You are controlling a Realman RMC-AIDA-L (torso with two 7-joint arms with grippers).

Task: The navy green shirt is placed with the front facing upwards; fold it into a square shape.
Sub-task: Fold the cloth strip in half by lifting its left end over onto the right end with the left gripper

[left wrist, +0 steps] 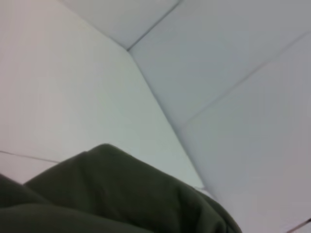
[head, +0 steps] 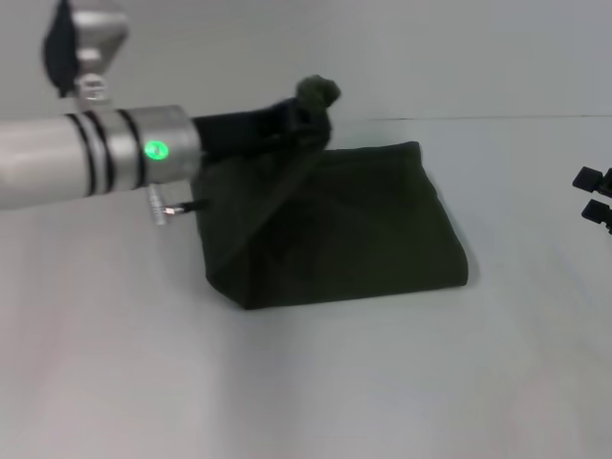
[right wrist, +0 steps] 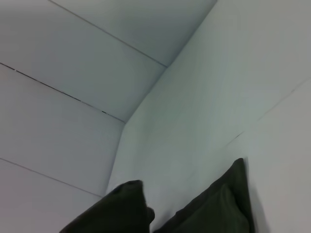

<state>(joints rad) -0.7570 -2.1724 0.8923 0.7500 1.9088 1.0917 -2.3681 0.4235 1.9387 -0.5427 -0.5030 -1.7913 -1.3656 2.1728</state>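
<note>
I should release the shirt's bunched edge with my left gripper on the bundle's flat half nearer my right gripper (head: 395,210).
The navy green shirt (head: 363,225) lies folded into a dark, roughly rectangular bundle on the white table (head: 316,382), its lettering hidden. My left gripper (head: 308,113) reaches in from the left and hangs above the bundle's back left part. It is shut on a bunched edge of the shirt, which sticks out above the fingers. A taut flap of cloth runs from there down to the front left corner. Dark cloth of the shirt (left wrist: 121,194) fills the low part of the left wrist view. The right wrist view shows the lifted bunch and the shirt (right wrist: 218,204) from afar. My right gripper (head: 595,195) rests open at the far right edge.
The white table stretches in front of and to the right of the bundle. A pale wall (head: 430,48) rises right behind the table's far edge.
</note>
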